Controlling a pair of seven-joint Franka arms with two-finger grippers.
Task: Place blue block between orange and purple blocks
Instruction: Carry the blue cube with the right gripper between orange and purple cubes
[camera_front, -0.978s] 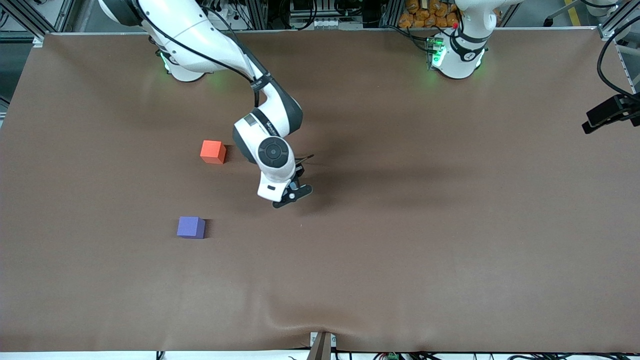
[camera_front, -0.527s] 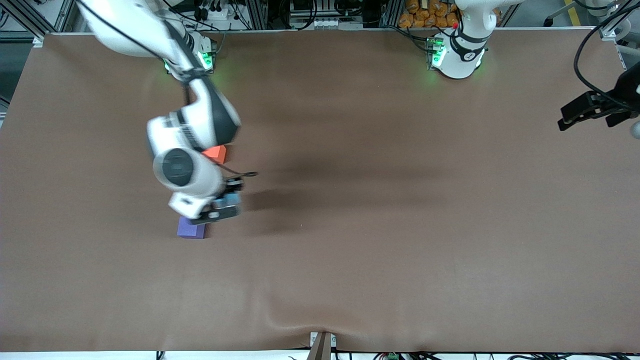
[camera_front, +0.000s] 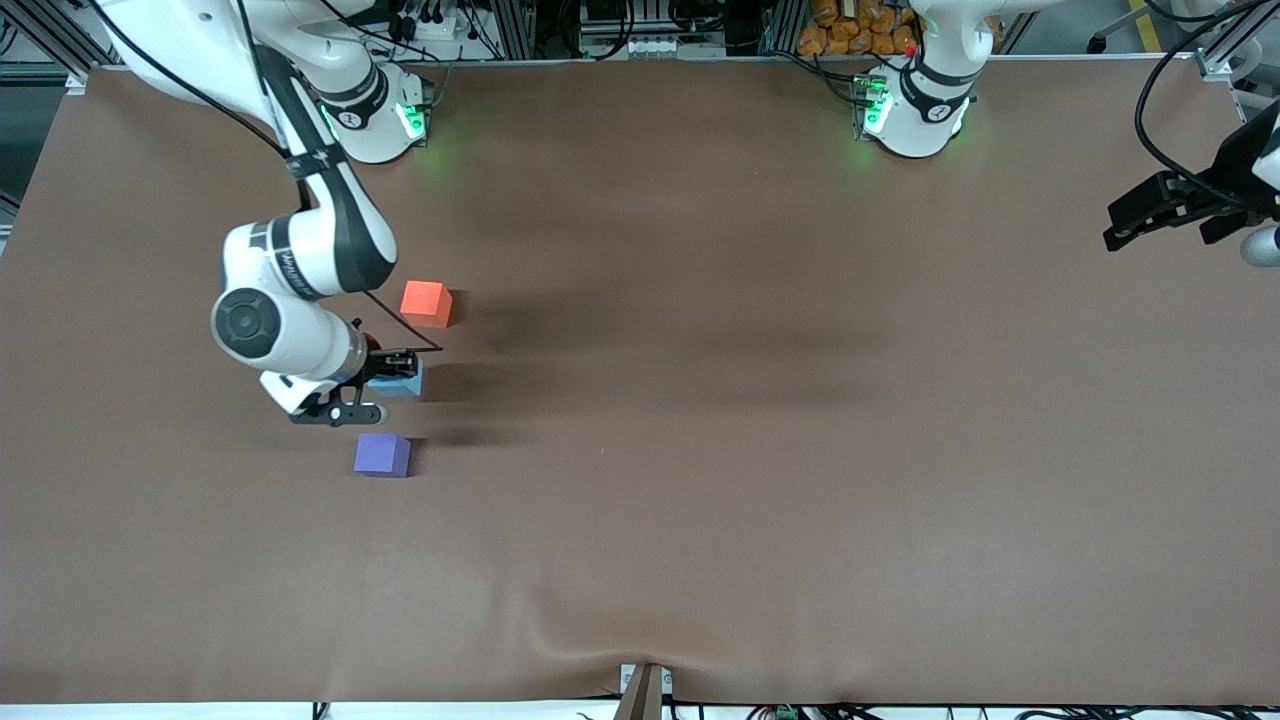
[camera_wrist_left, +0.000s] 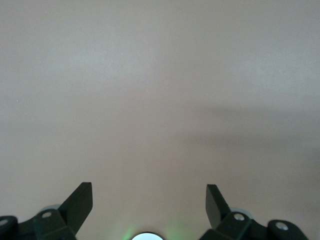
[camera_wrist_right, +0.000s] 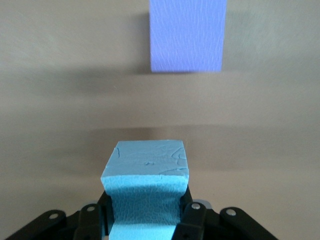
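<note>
Next, I release the blue block from my right gripper between the purple and orange blocks (camera_front: 408, 370), closer to the orange block.
My right gripper (camera_front: 385, 377) is shut on the light sky-blue block (camera_front: 403, 380), squeezing its sides, and holds it low over the table between the orange-red block (camera_front: 426, 303) and the violet-purple block (camera_front: 382, 455). In the right wrist view the blue block (camera_wrist_right: 146, 187) sits pinched between the fingers, with the purple block (camera_wrist_right: 186, 35) on the cloth ahead of it. The orange block is out of that view. My left gripper (camera_front: 1160, 215) waits open over the table edge at the left arm's end; its wrist view shows both fingertips (camera_wrist_left: 77, 202) apart over bare cloth.
The brown cloth (camera_front: 760, 420) covers the whole table. A small bracket (camera_front: 643, 688) sits at the table edge nearest the front camera.
My right arm has swung from the table's middle toward the right arm's end, carrying the blue block to the gap between the orange and purple blocks. The left gripper has shifted slightly.
</note>
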